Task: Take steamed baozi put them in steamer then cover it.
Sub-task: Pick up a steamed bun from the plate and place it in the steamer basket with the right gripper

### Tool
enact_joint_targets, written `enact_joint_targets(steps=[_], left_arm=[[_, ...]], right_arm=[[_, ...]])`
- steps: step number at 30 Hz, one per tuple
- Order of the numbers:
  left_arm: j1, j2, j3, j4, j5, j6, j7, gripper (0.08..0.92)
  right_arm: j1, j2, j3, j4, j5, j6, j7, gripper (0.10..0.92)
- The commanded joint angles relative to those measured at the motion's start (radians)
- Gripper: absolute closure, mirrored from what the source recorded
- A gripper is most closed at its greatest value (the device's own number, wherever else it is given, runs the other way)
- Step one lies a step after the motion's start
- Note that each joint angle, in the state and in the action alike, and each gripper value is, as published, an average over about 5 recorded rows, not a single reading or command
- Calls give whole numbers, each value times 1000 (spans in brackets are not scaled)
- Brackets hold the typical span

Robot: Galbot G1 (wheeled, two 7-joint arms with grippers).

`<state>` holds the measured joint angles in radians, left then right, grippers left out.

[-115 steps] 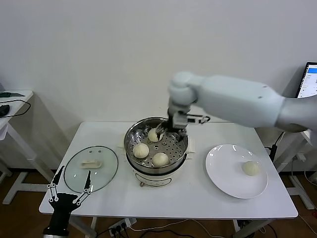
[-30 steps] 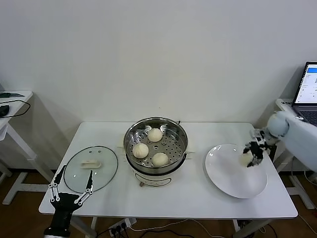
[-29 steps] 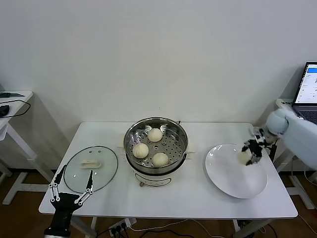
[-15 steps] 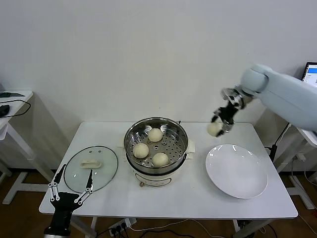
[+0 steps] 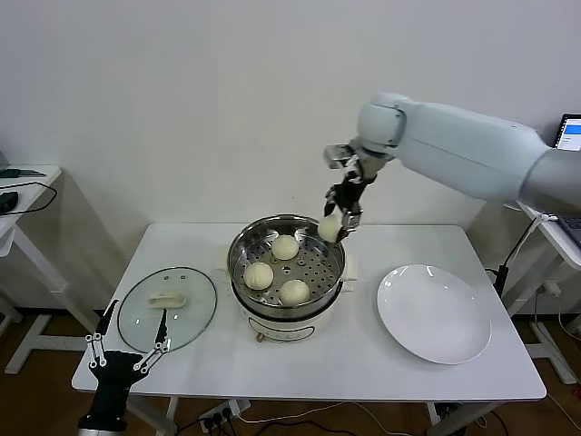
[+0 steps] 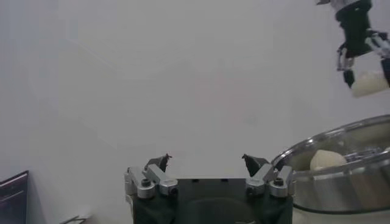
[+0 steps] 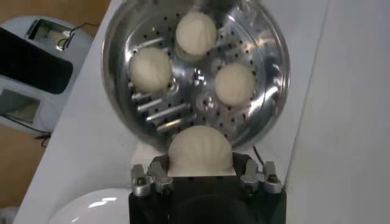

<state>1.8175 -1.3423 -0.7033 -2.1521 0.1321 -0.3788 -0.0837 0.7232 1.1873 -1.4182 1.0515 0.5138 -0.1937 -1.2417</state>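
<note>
Next, I let go of the baozi, which hangs above the steamer's rear rim now, with my right gripper on the steamer tray's open spot (image 5: 314, 266) (image 7: 184, 116) facing the white plate.
The steel steamer (image 5: 287, 263) stands mid-table with three baozi (image 5: 285, 246) (image 5: 259, 276) (image 5: 294, 292) on its perforated tray. My right gripper (image 5: 336, 227) hangs above the steamer's right rear rim, shut on a fourth baozi (image 5: 329, 229). In the right wrist view that baozi (image 7: 200, 151) fills the jaws, with the steamer (image 7: 268, 42) and its three baozi beneath. The glass cover (image 5: 167, 309) lies flat on the table, left of the steamer. My left gripper (image 5: 127, 350) waits open at the table's front left corner, near the cover. In the left wrist view its fingers (image 6: 159, 164) stand wide apart.
A bare white plate (image 5: 434, 312) lies right of the steamer. A laptop (image 5: 568, 145) stands on a side stand at the far right. Another small table (image 5: 18, 182) sits far left. The wall runs close behind the table.
My right gripper lifted the last baozi off the plate and carried it left and up, from over the plate to above the steamer's rim. The left arm stayed put.
</note>
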Motion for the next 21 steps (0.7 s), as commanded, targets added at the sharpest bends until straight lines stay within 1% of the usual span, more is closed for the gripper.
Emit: enact_joint_targets(steps=[1, 21], left_arm=[[-2, -2, -3, -1, -6, 1, -1, 177], [-6, -5, -20, -1, -12, 1, -1, 177]], right_arm=[[-12, 119, -75, 0, 20, -33, 51, 347], [-115, 129, -77, -33, -59, -32, 71, 355]])
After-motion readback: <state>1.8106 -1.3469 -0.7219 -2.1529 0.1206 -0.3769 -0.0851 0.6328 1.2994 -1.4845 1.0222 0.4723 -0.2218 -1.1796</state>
